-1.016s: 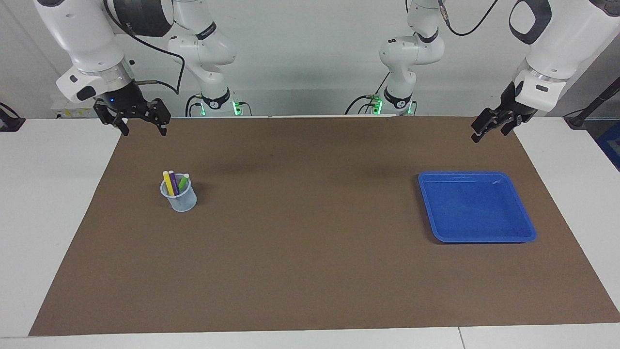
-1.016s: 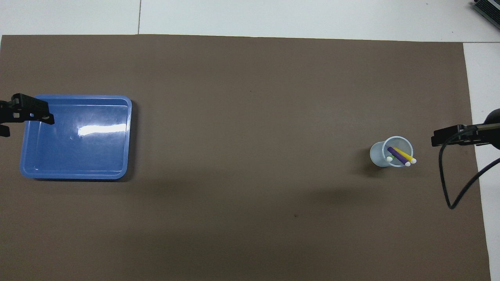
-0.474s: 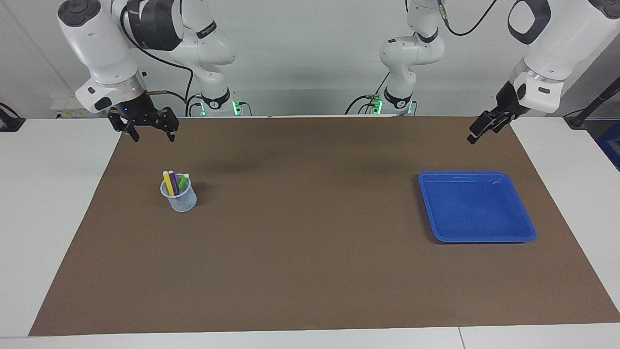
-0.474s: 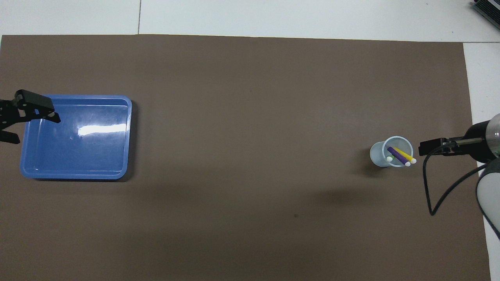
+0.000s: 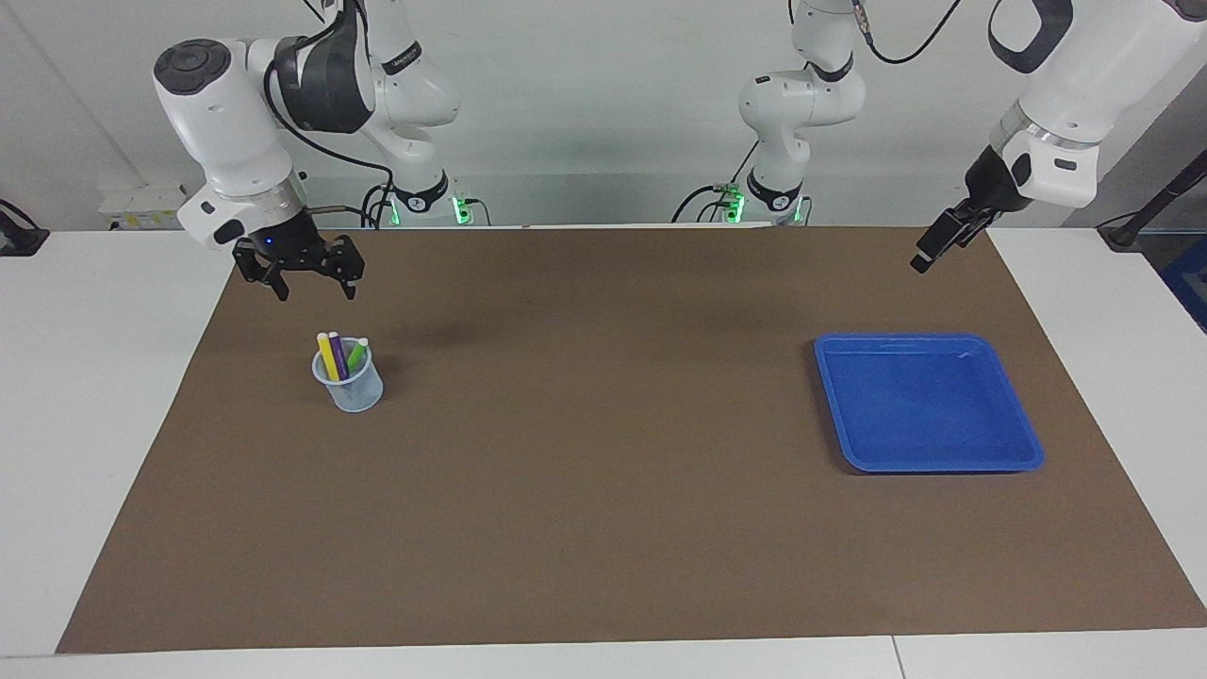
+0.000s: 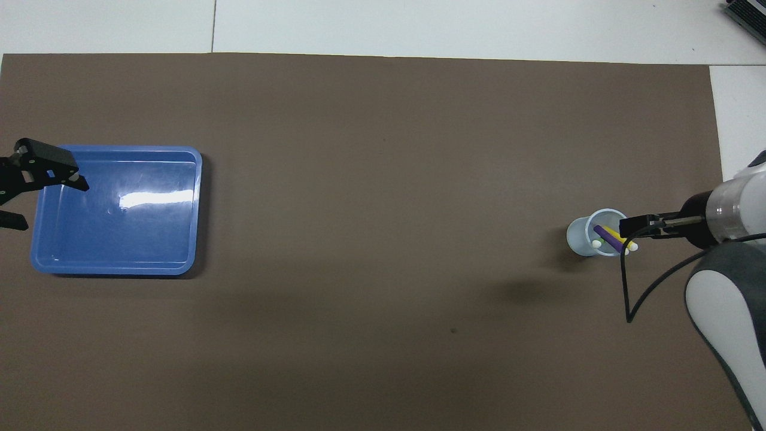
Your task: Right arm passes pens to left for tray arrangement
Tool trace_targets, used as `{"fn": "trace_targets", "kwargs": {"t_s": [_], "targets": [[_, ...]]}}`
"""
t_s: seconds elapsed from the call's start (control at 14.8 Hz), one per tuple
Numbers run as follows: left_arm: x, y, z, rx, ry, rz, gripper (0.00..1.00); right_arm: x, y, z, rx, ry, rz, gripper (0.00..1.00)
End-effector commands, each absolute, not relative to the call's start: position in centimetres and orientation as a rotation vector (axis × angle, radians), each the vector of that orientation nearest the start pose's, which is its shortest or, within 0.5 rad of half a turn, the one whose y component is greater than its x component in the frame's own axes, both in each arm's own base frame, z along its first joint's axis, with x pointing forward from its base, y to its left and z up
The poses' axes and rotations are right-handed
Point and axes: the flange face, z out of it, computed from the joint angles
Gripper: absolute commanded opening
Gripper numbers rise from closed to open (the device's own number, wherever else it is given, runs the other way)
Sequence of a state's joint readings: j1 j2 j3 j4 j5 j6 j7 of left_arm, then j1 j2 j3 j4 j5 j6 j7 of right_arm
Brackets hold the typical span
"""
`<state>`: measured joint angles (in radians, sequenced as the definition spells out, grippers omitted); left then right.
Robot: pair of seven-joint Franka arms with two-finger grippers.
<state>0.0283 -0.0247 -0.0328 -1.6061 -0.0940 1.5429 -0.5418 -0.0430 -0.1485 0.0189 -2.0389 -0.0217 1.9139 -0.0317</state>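
The green pen's pale cap (image 6: 597,244) is inside the cup. My right gripper goes there next and closes on it.
Three pens, yellow (image 5: 326,356), purple (image 5: 338,356) and green (image 5: 356,354), stand with pale caps up in a small translucent cup (image 5: 349,385) toward the right arm's end of the mat. The overhead view shows the purple pen (image 6: 609,237) and the yellow pen (image 6: 615,231) in the cup (image 6: 581,236). My right gripper (image 5: 317,294) hangs open in the air, its tips (image 6: 628,227) over the cup's rim and touching nothing. The blue tray (image 5: 929,405) lies empty toward the left arm's end. My left gripper (image 5: 929,256) is raised and open over the tray's outer edge (image 6: 36,239).
A brown mat (image 5: 603,490) covers most of the white table (image 5: 94,396). A thin black cable (image 6: 634,299) loops down from the right wrist above the mat beside the cup. The two arm bases stand at the robots' edge.
My right gripper has swung in and down from the mat's corner until it overlaps the cup's rim from above. The left gripper has turned and lifted slightly. Pens, cup and tray have not moved.
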Motion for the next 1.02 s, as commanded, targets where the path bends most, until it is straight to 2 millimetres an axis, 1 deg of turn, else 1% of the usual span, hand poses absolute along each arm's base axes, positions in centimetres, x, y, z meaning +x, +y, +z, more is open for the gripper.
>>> {"fn": "trace_targets", "kwargs": {"t_s": [0.0, 0.07, 0.14, 0.2, 0.27, 0.34, 0.41, 0.54, 0.61, 0.68, 0.75, 0.95], "targets": [[53.1, -2.9, 61.7, -3.027, -1.060, 0.140, 1.00, 51.1, -1.2, 49.1, -3.176, -0.025, -0.060, 1.00], [53.1, -2.8, 61.8, -3.015, -1.095, 0.140, 1.00, 51.2, -0.9, 48.7, -3.176, -0.033, -0.060, 1.00], [53.1, -2.8, 61.7, -3.015, -1.102, 0.136, 1.00, 51.4, -0.3, 48.0, -3.175, -0.046, -0.048, 1.00], [53.0, -2.9, 61.5, -3.017, -1.098, 0.140, 1.00, 51.6, -0.2, 47.7, -3.175, -0.034, -0.044, 1.00], [52.9, -3.0, 61.5, -3.018, -1.101, 0.144, 1.00, 52.0, 0.2, 47.0, -3.174, -0.028, -0.054, 1.00], [52.8, -3.1, 61.3, -3.018, -1.111, 0.160, 1.00, 52.2, 1.0, 46.8, -3.173, -0.038, -0.064, 1.00], [52.5, -3.1, 61.2, -3.011, -1.129, 0.170, 1.00, 52.4, 1.2, 46.2, -3.173, -0.031, -0.052, 1.00], [52.2, -3.1, 60.8, -2.995, -1.156, 0.184, 1.00, 53.0, 1.6, 45.3, -3.171, -0.032, -0.064, 1.00], [52.0, -3.2, 60.7, -2.989, -1.164, 0.195, 1.00, 53.4, 1.6, 44.4, -3.171, -0.033, -0.057, 1.00], [51.8, -3.6, 60.5, -2.975, -1.191, 0.199, 1.00, 53.7, 1.6, 43.6, -3.170, -0.031, -0.050, 1.00], [51.8, -4.4, 60.3, -2.970, -1.205, 0.198, 1.00, 53.9, 1.5, 43.1, -3.170, -0.029, -0.045, 1.00], [51.1, -4.9, 59.5, -2.974, -1.243, 0.243, 1.00, 53.4, 1.5, 41.8, -3.170, -0.035, -0.023, 1.00]]}}
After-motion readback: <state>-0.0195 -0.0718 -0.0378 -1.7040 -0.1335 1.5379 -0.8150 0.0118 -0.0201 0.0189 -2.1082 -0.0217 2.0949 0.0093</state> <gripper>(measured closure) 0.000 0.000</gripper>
